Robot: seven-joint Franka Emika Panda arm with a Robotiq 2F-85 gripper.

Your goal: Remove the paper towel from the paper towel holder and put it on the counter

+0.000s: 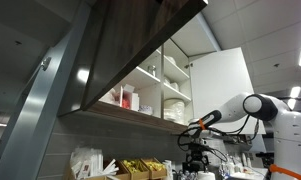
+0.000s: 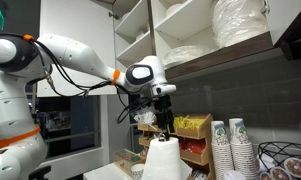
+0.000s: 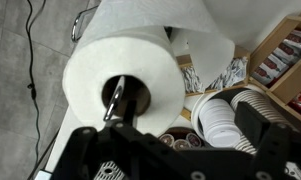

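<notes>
Next, my gripper pinches the paper towel's side [image 3: 168,108] beside the cups and lifts straight up, because the holder's rod stands in the paper towel's core, off-center from my open gripper.
The paper towel [image 3: 95,70] is a white roll standing upright on its holder. In the wrist view I look down on its top, with the holder's shiny metal rod [image 3: 118,97] in the core and a loose sheet hanging off its far side. My gripper [image 3: 175,150] is open and empty. Its dark fingers are spread wide just above the roll, which sits toward the left finger. In an exterior view the gripper [image 2: 163,120] points down right over the roll [image 2: 162,160]. In an exterior view the gripper [image 1: 195,152] shows under the cupboard, and the roll is hard to make out.
Stacks of paper cups [image 3: 225,115] and white lids stand close beside the roll and also show in an exterior view [image 2: 230,148]. Coffee pods [image 3: 180,135] and snack boxes [image 2: 193,125] lie behind. A cupboard with white dishes [image 2: 235,25] hangs overhead. A black cable [image 3: 32,60] runs at the left.
</notes>
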